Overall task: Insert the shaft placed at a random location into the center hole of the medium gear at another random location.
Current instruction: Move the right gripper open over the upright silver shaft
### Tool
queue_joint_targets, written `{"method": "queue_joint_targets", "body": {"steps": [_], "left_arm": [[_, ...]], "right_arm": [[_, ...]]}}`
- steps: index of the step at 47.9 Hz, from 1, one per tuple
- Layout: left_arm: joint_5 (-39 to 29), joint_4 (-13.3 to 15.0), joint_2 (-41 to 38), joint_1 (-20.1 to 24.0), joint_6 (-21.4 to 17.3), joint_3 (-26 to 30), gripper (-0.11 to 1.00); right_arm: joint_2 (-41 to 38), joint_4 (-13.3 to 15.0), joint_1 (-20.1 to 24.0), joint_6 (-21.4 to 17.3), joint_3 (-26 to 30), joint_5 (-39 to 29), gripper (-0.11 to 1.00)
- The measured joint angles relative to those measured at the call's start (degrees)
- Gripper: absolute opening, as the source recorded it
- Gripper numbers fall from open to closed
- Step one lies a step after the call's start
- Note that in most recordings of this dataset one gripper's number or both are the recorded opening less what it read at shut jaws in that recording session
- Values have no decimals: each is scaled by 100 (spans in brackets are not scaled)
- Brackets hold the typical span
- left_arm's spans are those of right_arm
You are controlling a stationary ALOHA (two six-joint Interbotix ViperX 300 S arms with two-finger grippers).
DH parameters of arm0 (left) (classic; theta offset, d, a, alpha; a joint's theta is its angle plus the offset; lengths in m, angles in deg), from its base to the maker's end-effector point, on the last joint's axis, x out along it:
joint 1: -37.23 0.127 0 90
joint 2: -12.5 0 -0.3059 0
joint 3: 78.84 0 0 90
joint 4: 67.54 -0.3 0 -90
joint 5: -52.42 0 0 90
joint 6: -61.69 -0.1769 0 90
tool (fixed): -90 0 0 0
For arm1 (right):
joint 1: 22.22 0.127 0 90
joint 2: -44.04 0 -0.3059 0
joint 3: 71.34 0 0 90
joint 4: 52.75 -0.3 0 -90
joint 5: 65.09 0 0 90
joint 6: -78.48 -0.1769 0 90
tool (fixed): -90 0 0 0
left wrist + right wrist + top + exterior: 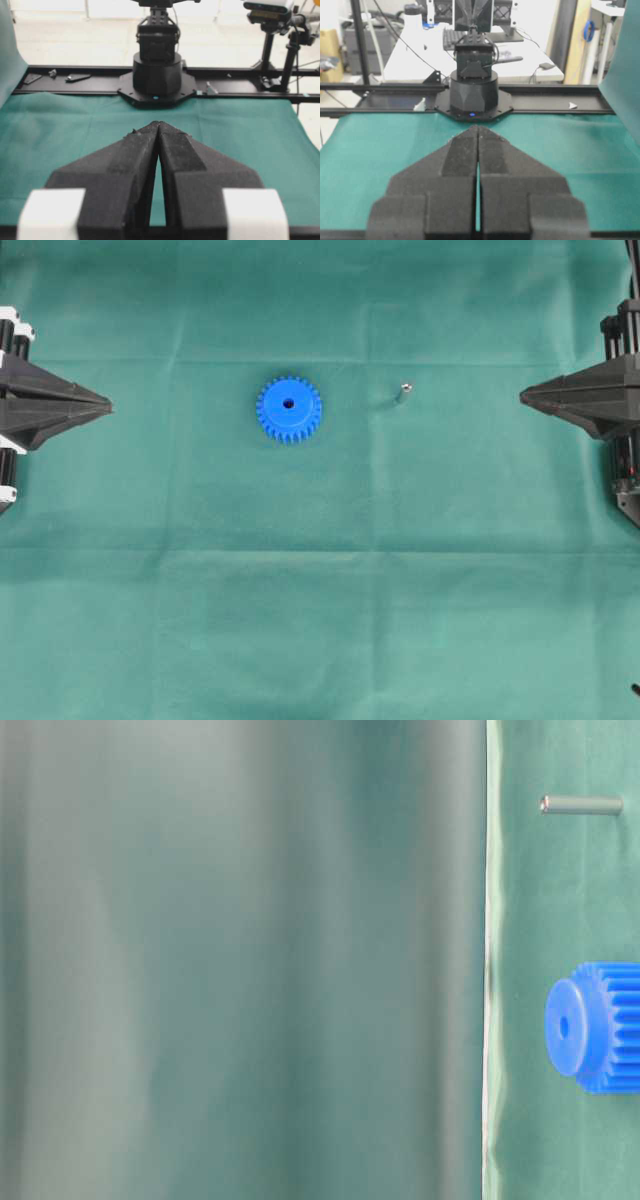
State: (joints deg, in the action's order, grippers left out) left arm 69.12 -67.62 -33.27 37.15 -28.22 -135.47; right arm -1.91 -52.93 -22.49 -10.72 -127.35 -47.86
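Observation:
The silvery shaft stands upright on the green cloth, and my right gripper should close on its upper end [406, 389].
The blue medium gear [289, 409] lies flat on the green cloth, a little left of the middle, with its dark center hole [288, 404] facing up. It also shows in the table-level view [598, 1026] with its center hole [563, 1027]. The small silvery shaft [404, 394] stands to the gear's right, apart from it, and also shows in the table-level view [581, 806]. My left gripper [108, 402] is shut and empty at the far left edge [158, 123]. My right gripper [523, 396] is shut and empty at the far right edge [478, 127]. Neither wrist view shows the gear or shaft.
The green cloth [320, 580] covers the whole table. The opposite arm's black base [156, 75] stands at the far edge in the left wrist view, and the other base [473, 92] in the right wrist view. A cloth fold [240, 960] fills most of the table-level view.

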Motion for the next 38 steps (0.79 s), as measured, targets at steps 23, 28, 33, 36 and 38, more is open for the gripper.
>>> {"method": "queue_joint_targets", "body": {"steps": [23, 28, 33, 36, 38], "left_arm": [[-158, -35, -62, 0, 97, 53, 0], [-158, -44, -62, -9, 97, 53, 0], [-149, -35, -62, -9, 105, 53, 0], [-158, -44, -62, -9, 105, 53, 0], [-158, -35, -62, 0, 105, 53, 0]], "right_arm": [[-237, 9, -501, 0, 62, -237, 17], [-483, 9, -650, 0, 62, -229, 45], [-782, 18, -817, 9, 62, -158, 78], [-993, 35, -870, 35, 62, -70, 91], [-1187, 35, -905, 97, 62, 26, 91]]}}
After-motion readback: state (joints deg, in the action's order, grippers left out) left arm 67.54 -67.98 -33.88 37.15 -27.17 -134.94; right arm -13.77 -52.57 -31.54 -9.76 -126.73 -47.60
